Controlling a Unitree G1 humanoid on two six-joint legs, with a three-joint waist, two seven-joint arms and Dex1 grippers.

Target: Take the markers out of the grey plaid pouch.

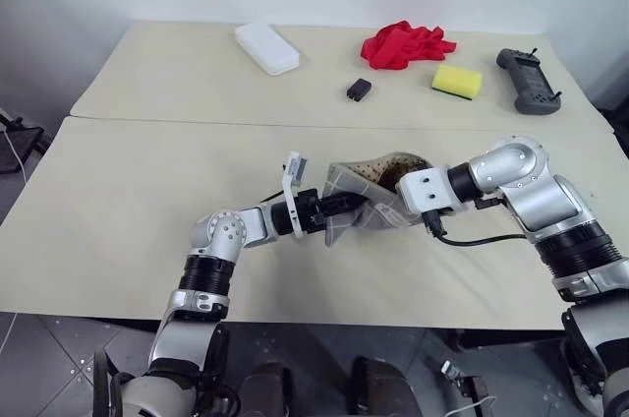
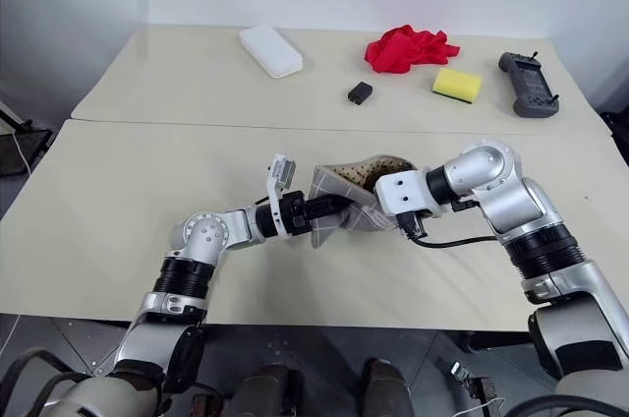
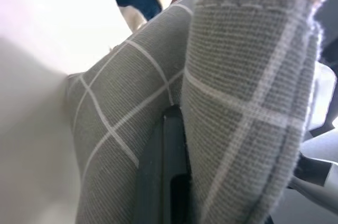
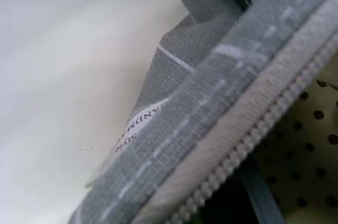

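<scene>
My right gripper will release a marker next to the pouch, on the near table (image 1: 462,229) under the black cable.
The grey plaid pouch (image 1: 356,193) hangs just above the near table between my two grippers, its mouth up and spread so the dotted beige lining (image 1: 385,171) shows. My left gripper (image 1: 346,206) reaches in from the left and is shut on the pouch's plaid side; one black finger (image 3: 163,171) lies against the cloth (image 3: 127,123). My right gripper (image 1: 401,205) comes from the right and reaches inside the pouch, past the zipped rim (image 4: 253,129), close to the white label (image 4: 142,123). The markers are hidden; the inside of the pouch is beige with black dots.
On the far table lie a white rectangular box (image 1: 266,47), a red cloth (image 1: 403,45), a yellow sponge (image 1: 457,81), a small black block (image 1: 359,89) and a grey handheld controller (image 1: 528,81). A seam (image 1: 197,121) divides the two tables.
</scene>
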